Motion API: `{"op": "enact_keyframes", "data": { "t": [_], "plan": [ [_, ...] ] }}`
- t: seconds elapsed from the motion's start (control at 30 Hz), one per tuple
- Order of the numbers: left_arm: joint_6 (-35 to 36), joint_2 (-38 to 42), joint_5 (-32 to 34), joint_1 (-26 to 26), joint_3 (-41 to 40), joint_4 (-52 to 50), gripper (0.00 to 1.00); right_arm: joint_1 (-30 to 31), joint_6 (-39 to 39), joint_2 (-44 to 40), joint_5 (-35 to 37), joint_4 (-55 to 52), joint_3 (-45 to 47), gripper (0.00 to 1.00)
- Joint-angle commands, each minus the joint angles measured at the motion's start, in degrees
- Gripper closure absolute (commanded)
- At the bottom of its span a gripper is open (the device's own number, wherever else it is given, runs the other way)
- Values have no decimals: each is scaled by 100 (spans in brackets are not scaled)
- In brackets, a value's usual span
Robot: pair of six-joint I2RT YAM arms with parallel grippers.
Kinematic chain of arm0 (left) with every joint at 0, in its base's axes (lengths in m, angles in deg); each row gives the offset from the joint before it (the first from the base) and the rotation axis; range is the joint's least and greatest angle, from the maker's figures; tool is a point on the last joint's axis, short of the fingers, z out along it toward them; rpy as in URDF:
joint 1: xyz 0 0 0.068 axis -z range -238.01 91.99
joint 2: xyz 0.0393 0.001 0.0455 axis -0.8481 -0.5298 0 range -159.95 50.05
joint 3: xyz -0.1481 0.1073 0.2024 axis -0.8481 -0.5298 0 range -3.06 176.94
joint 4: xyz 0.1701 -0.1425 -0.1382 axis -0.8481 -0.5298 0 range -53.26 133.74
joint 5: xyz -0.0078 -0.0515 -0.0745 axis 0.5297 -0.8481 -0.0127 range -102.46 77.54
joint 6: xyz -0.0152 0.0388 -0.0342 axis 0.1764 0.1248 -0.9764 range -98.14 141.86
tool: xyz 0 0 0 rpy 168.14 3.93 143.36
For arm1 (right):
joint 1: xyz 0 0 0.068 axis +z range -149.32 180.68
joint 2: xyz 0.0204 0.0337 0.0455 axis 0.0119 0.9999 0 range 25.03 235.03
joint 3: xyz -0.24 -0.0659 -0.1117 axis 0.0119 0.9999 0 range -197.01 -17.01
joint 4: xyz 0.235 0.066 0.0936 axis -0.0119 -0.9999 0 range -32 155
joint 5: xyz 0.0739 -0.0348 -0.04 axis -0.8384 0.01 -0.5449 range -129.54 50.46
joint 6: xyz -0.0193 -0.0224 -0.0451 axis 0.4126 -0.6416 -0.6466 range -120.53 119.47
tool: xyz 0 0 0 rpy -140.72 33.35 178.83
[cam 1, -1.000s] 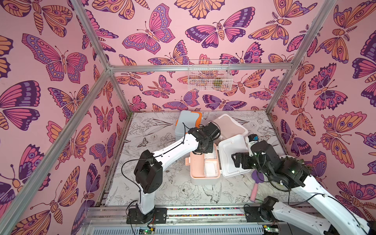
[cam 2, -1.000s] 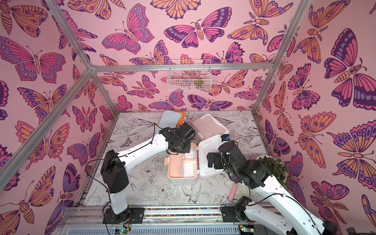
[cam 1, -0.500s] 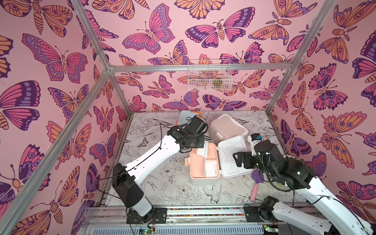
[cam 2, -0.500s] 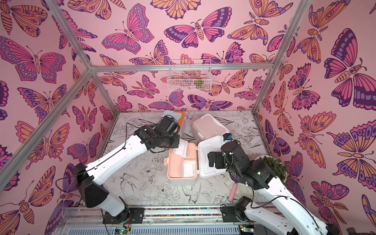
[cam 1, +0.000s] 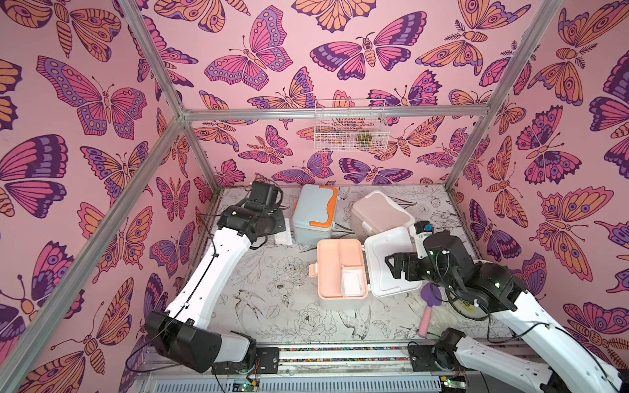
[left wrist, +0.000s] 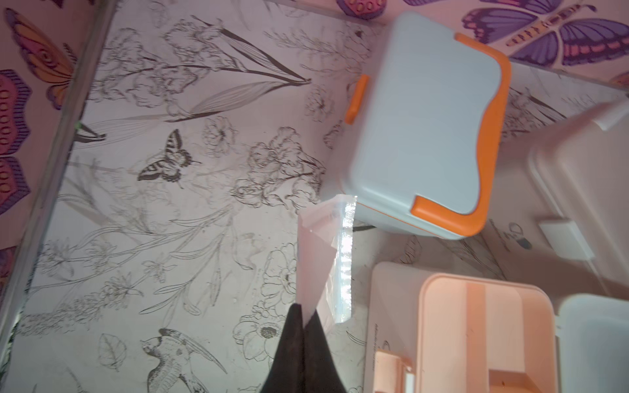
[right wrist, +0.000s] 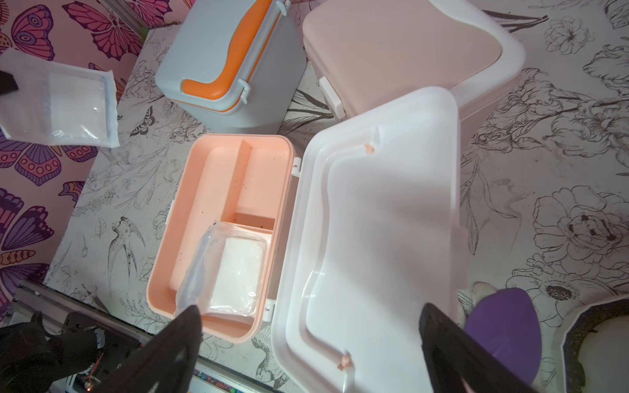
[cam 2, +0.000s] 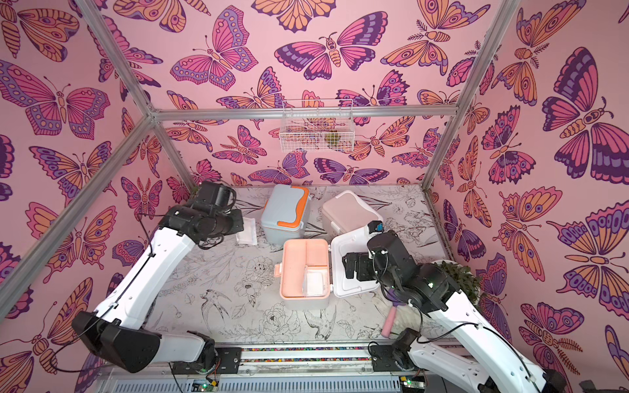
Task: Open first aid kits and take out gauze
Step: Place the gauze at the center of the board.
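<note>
Next, I let the gauze packet go from my left gripper over the small black butterfly printed on the table (cam 1: pixel 249 232) (left wrist: pixel 186 148).
Three first aid kits stand on the table. The light blue one (cam 1: pixel 315 214) (left wrist: pixel 425 129) and the dusty pink one (cam 1: pixel 377 212) (right wrist: pixel 401 51) are closed. The white one lies open, showing its peach tray (cam 1: pixel 335 265) (right wrist: pixel 218 190) and its white lid (cam 1: pixel 394 262) folded back. My left gripper (left wrist: pixel 304 311) is shut on a corner of a gauze packet (left wrist: pixel 323 258) (cam 1: pixel 284 233), held left of the blue kit above the table. A second gauze packet (cam 1: pixel 351 281) (right wrist: pixel 235 272) lies in the tray's near compartment. My right gripper (right wrist: pixel 309 308) (cam 1: pixel 391 265) hovers open over the lid, holding nothing.
A purple brush with a pink handle (cam 1: pixel 429 306) (right wrist: pixel 503 326) lies right of the open lid, under my right arm. A potted plant (cam 2: pixel 459 275) sits by the right wall. A wire basket (cam 1: pixel 350 131) hangs on the back wall. Aluminium frame posts edge the table.
My left arm has swung left and back from over the open kit, carrying the gauze packet to the left of the blue kit. The right arm has barely moved.
</note>
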Motion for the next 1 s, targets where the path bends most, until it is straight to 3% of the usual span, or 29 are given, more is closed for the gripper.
{"op": "enact_keyframes", "data": {
  "t": [0.0,0.2,0.7,0.97],
  "plan": [
    [249,-144,186,-505,-90,-126,100,-22,-106,29,-369,155,-172,1],
    [351,-969,-61,-1199,131,37,100,-19,-326,274,-713,229,-332,1],
    [1330,-3046,-776,-2427,1917,-550,100,-23,-694,797,-1193,399,-549,1],
    [1567,-4075,-1204,-2769,2764,-807,100,-22,-707,944,-1257,486,-567,1]
  ]
}}
